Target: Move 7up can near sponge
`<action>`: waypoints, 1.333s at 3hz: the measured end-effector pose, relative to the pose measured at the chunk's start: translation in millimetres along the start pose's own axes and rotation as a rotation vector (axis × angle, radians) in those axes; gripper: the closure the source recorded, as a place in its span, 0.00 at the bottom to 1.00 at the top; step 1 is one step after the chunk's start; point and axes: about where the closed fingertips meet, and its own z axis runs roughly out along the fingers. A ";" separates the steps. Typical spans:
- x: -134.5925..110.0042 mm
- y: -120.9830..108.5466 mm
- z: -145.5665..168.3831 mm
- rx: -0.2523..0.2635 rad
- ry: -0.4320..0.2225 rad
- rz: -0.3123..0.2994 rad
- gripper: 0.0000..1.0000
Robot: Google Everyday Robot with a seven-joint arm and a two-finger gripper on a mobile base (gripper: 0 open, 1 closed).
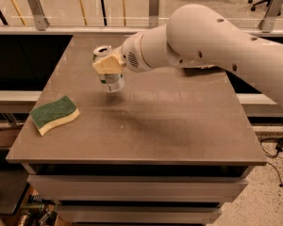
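The robot's gripper should stand the 7up can on the brown table (93, 107) next to the inner side of the sponge.
The 7up can (111, 80) is a silver-white can with green markings and a silver top. It hangs tilted in the air above the back left part of the table. My gripper (107, 65) is shut on the can, its cream fingers (108, 67) clamped around the can's upper half. The sponge (54, 113) has a dark green top and a pale yellow base. It lies flat near the table's left edge, to the lower left of the can and apart from it.
The brown table (179, 126) has a front edge near the camera and a left edge close to the sponge. My white arm (217, 46) spans the back right of the table. A brown chip bag (198, 71) lies mostly hidden behind the arm.
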 end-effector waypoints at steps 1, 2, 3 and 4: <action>4.7 24.0 9.4 -0.036 -0.005 -0.030 1.00; 11.9 50.7 21.0 -0.078 -0.005 -0.085 1.00; 18.7 75.9 27.7 -0.099 -0.007 -0.127 1.00; 16.9 77.0 27.3 -0.100 -0.007 -0.129 0.82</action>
